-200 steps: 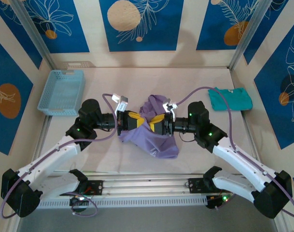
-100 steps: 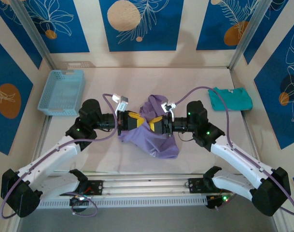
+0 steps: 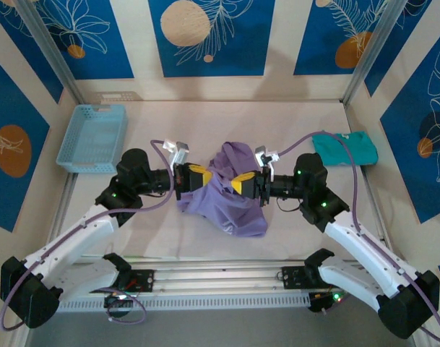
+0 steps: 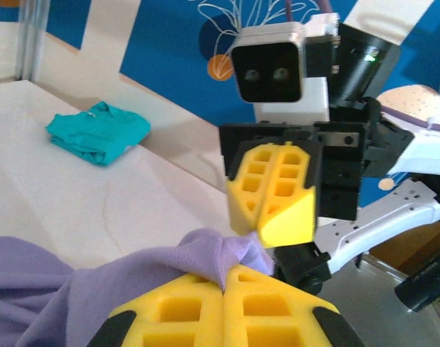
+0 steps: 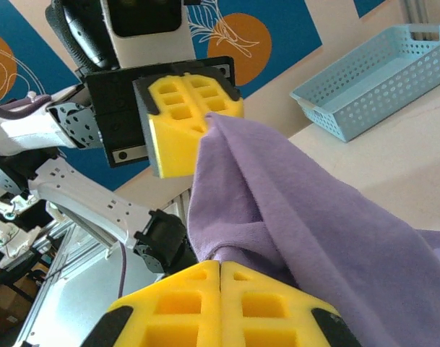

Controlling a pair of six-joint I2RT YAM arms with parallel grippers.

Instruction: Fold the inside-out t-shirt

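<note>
My left gripper is pinching a bunched fold close beside my right gripper, so it should open, back away and take the edge (image 4: pixel 251 251) that my right gripper holds.
The inside-out t-shirt (image 3: pixel 230 199) is a lavender-purple bundle in the middle of the table, lifted between both arms. My left gripper (image 3: pixel 202 177) faces right and is shut on a fold of the t-shirt (image 4: pixel 198 264), its yellow pads (image 4: pixel 176 311) pressed together. My right gripper (image 3: pixel 241 183) faces left, close to the left one, and is shut on another fold of the t-shirt (image 5: pixel 277 210). The cloth stretches between the two grips and hangs down to the table. Each wrist view shows the opposite gripper's yellow pads clamped on the fabric.
A light blue basket (image 3: pixel 93 137) stands at the back left. A folded teal-green shirt (image 3: pixel 344 147) lies at the back right, also seen as the teal shirt (image 4: pixel 97 134). Walls with blue panels enclose the table on three sides.
The right gripper closed on the t-shirt fold and drew back to the right, with its arm shifting right. The left gripper stayed shut on the cloth, hardly moving.
</note>
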